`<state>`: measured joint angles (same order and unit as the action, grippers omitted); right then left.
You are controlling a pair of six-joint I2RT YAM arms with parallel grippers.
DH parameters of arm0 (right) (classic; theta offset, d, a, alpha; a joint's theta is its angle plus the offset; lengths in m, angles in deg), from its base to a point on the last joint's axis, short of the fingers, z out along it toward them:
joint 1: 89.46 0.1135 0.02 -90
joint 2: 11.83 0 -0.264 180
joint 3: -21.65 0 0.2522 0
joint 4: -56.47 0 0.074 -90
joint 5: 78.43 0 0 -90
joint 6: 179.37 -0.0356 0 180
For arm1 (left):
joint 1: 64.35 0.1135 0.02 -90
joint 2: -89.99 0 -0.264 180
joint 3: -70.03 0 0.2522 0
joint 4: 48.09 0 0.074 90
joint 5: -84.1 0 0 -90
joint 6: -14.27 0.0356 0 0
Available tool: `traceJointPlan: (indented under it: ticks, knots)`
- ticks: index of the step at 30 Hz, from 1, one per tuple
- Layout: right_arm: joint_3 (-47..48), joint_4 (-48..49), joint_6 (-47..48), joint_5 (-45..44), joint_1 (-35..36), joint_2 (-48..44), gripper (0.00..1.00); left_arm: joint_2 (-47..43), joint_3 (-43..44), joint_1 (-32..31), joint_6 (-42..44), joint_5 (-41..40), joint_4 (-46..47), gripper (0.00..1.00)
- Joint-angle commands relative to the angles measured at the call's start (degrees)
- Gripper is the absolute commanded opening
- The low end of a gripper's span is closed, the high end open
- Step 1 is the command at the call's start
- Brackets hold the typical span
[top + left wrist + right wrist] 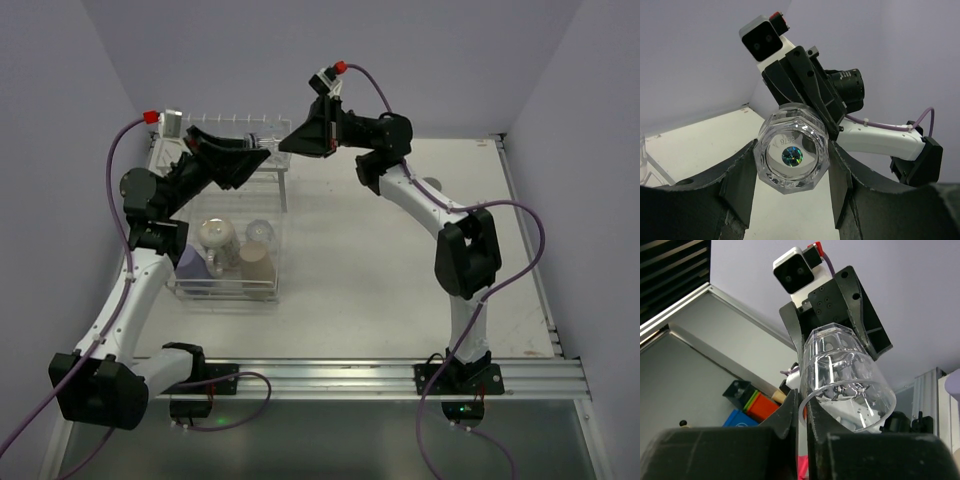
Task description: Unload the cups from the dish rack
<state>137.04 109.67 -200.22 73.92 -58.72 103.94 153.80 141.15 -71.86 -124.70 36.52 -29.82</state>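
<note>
I should use my right gripper to set the small clear glass down on the table (419, 240), in front of the mug.
A small clear glass (270, 146) hangs in the air over the white wire dish rack (215, 121), between my two grippers. My left gripper (256, 153) holds its eight-sided base (791, 155) between both fingers. My right gripper (290, 141) is shut on the glass wall at the rim (816, 405), one finger inside and one outside. The rack's lower basket (226, 292) holds a pale upturned cup (214, 235), a lavender cup (192, 266), a tan tumbler (256, 266) and a clear glass (260, 231). The salmon-pink mug is not in view.
The rack stands at the table's back left against the wall. A small grey object (432, 185) sits on the table behind my right arm. Purple walls close in the left, back and right. A metal rail (400, 375) runs along the near edge.
</note>
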Motion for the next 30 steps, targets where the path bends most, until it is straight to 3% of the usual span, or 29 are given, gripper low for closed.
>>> traceJointPlan:
  ticks: [1,2,4,7,8,12,16,20,22,23,24,25,26,30]
  knots:
    - [4.19,1.16,0.19,-1.53,0.46,-0.72,0.0,0.61,-1.72,0.48,-1.48,1.0,5.13,0.0]
    - [4.63,0.9,0.45,-1.61,0.46,-0.19,0.0,0.79,-2.16,0.48,-1.91,1.35,6.28,0.1]
    - [5.34,1.33,0.28,-1.79,0.46,0.16,0.0,1.49,-3.04,0.48,-3.93,2.58,9.78,0.41]
    - [5.08,0.63,1.16,-1.18,0.11,-0.01,0.0,2.45,-2.61,0.48,-5.43,4.34,10.51,0.65]
    - [4.55,0.63,1.42,-1.0,-0.07,-0.19,0.0,2.63,-2.26,0.65,-5.35,4.52,9.9,0.82]
    - [-0.01,0.72,2.74,-0.56,-2.52,-2.99,0.0,1.76,-0.76,2.49,-2.9,3.65,6.21,1.0]
    - [-6.06,0.11,4.41,0.93,-7.18,-7.38,0.0,-0.61,2.65,3.38,6.41,-3.11,-3.95,1.0]
    - [-12.21,-8.31,14.64,3.3,-11.22,-13.08,0.0,2.18,10.1,3.38,15.29,-8.74,-16.07,1.0]
    - [-13.99,-23.21,23.52,3.75,-13.24,-16.17,0.0,4.21,14.33,3.29,17.85,-10.15,-21.27,1.0]
    - [-12.78,-32.93,39.23,2.44,-13.69,-19.23,0.0,6.65,15.83,2.59,18.73,-10.59,-23.14,1.0]
    - [-9.81,-60.18,49.31,-0.53,-13.95,-20.13,0.0,7.98,17.68,1.72,21.61,-14.34,-25.94,1.0]
    - [-1.16,-73.94,59.94,-5.95,-13.52,-20.31,0.0,10.78,22.05,0.49,23.9,-17.42,-32.67,1.0]
    - [2.84,-94.09,73.97,-18.97,-12.91,-19.18,0.0,12.29,24.18,-2.39,28.36,-20.67,-36.39,0.98]
    - [11.66,-113.4,84.99,-37.23,-11.58,-15.06,0.0,20.72,34.37,-6.81,33.57,-34.56,-47.04,0.97]
